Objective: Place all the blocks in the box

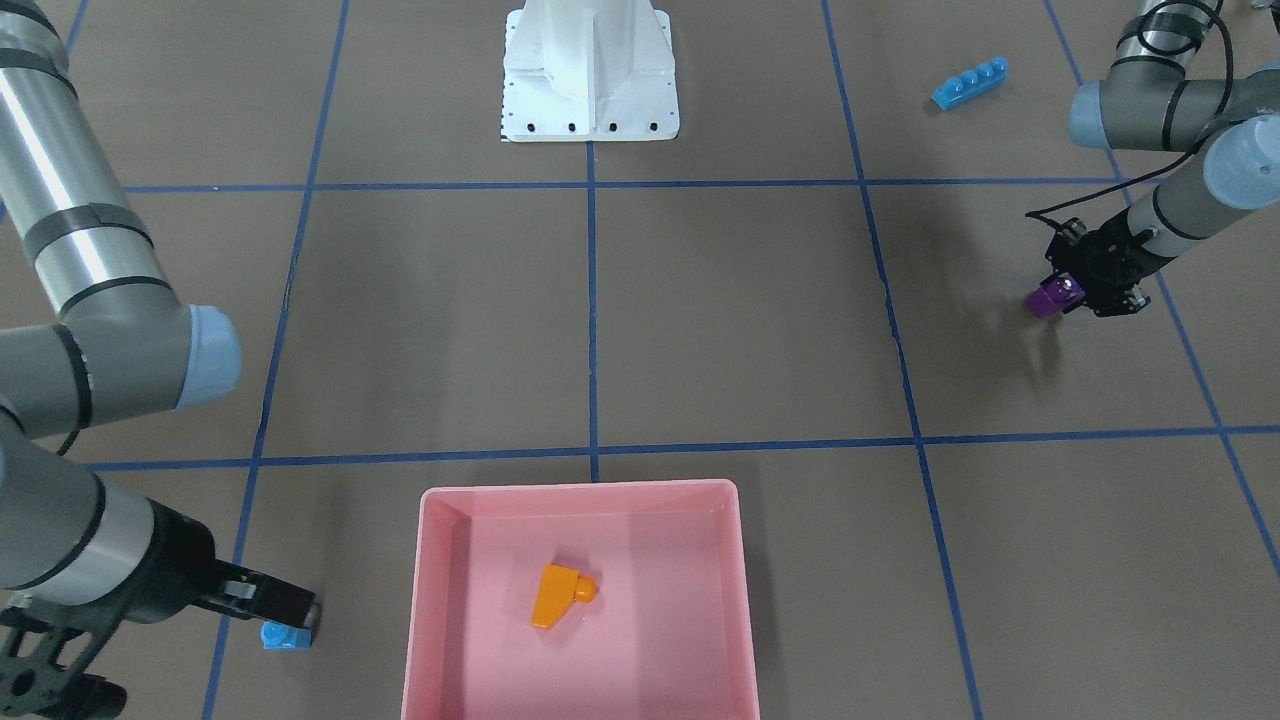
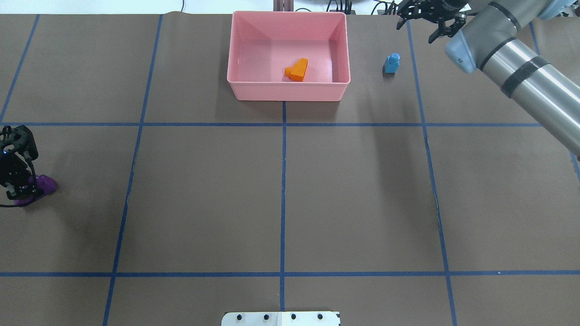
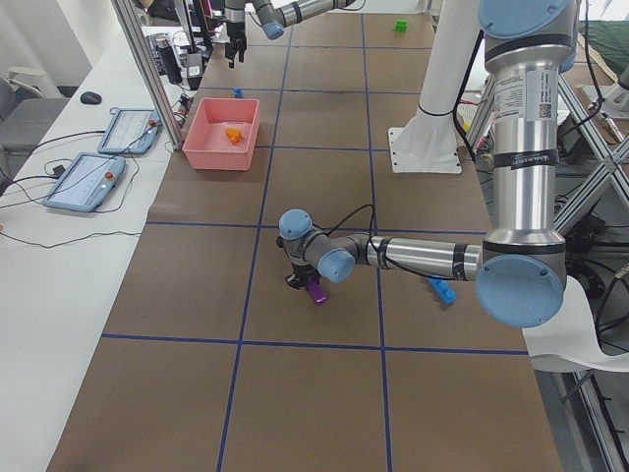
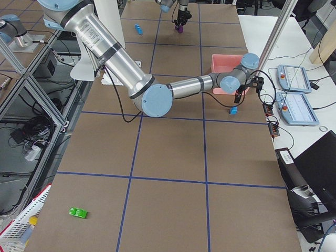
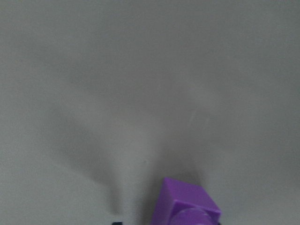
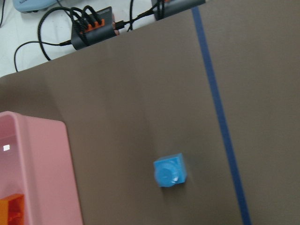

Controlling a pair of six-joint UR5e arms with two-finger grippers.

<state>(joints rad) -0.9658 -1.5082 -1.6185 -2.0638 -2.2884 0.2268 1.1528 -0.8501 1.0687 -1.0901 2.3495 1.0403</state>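
The purple sloped brick will leave my left gripper in the pink box (image 1: 607, 611), close beside the stud of the orange sloped brick.
My left gripper (image 1: 1072, 292) is shut on the purple sloped brick (image 1: 1050, 298) and holds it just above the table at my far left; the brick also shows in the left wrist view (image 5: 187, 206). My right gripper (image 1: 305, 608) looks open and hangs over the small blue one-stud brick (image 6: 170, 171), which stands on the table beside the pink box (image 2: 285, 90). The orange sloped brick (image 2: 297, 70) lies inside the box. The long blue four-stud brick (image 1: 970, 83) lies near my base on the left side. The green two-stud brick (image 4: 79, 212) lies far off on my right.
The white robot base (image 1: 590, 100) stands at the near middle edge. A cable hub with orange plugs (image 6: 91, 28) lies just past the table's far edge. Blue tape lines grid the brown table.
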